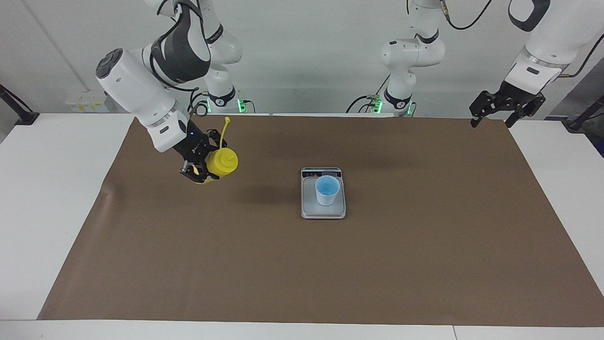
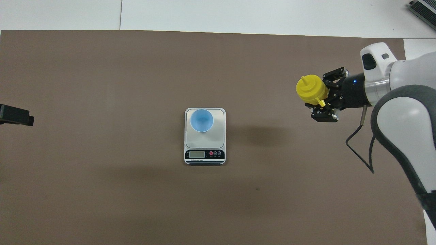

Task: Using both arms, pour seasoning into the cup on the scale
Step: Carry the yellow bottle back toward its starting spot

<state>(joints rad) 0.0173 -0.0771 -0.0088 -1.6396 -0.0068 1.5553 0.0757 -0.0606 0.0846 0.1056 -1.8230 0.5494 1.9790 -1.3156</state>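
Observation:
Next, my right gripper releases the yellow seasoning bottle on the brown mat, midway (image 2: 315, 128) between the scale and the edge of the mat.
The yellow seasoning bottle (image 1: 222, 161) hangs in the air over the brown mat toward the right arm's end of the table, tilted, its cap leaning toward the scale's side and its cap strip sticking up. My right gripper (image 1: 200, 172) is shut on the bottle's body from the side; both also show in the overhead view, the bottle (image 2: 311, 89) and the gripper (image 2: 323, 102). The light-blue cup (image 1: 327, 190) (image 2: 201, 120) stands upright on the scale (image 1: 323, 211) (image 2: 219, 136) at the middle of the mat, apart from the bottle. My left gripper (image 1: 493, 118) (image 2: 17, 115) waits open and empty, raised over the mat's edge at the left arm's end.
A brown mat (image 1: 302, 264) covers most of the white table (image 1: 47, 189). The scale's display strip (image 2: 204, 154) faces the robots. The bottle's shadow (image 1: 266, 193) lies on the mat between the bottle and the scale.

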